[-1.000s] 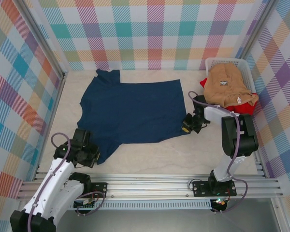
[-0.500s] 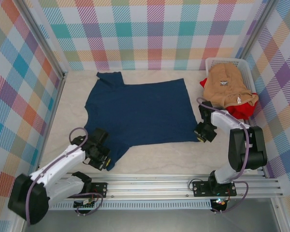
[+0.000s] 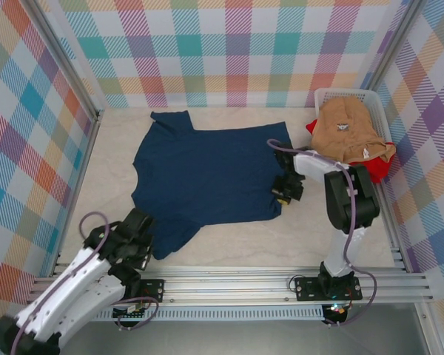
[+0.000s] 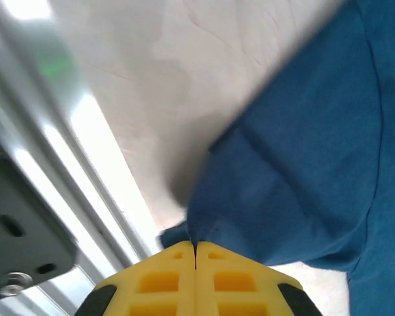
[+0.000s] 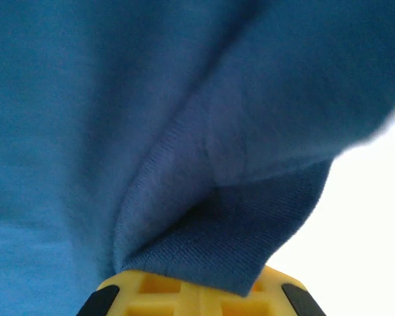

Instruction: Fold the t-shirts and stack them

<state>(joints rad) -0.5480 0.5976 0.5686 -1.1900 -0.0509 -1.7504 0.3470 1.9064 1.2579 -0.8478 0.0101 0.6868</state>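
Note:
I should use my right gripper to set the navy blue t-shirt's near hem corner down on the bare table nearside of the basket [image 3: 315,214] and let go.
A navy blue t-shirt [image 3: 207,174] lies spread flat on the table, back side up. My left gripper [image 3: 143,240] is shut on its near-left sleeve; in the left wrist view the yellow fingers [image 4: 158,280] pinch navy cloth [image 4: 303,164] at their tips, just above the table. My right gripper [image 3: 283,192] is shut on the shirt's near-right hem corner, and the navy cloth [image 5: 184,131] drapes over its yellow fingers [image 5: 145,289]. A tan t-shirt [image 3: 348,133] lies on top of a red t-shirt [image 3: 377,167] in the basket at the right.
The white laundry basket [image 3: 322,96] stands at the back right against the checked wall. An aluminium rail [image 3: 229,285] runs along the near edge, close to my left gripper, and appears in the left wrist view as the rail [image 4: 85,164]. Checked walls enclose the table.
The right gripper has carried the hem corner left and slightly farther away, narrowing the shirt's right side. The left arm has swung, its gripper still on the sleeve, shifted slightly toward the near edge.

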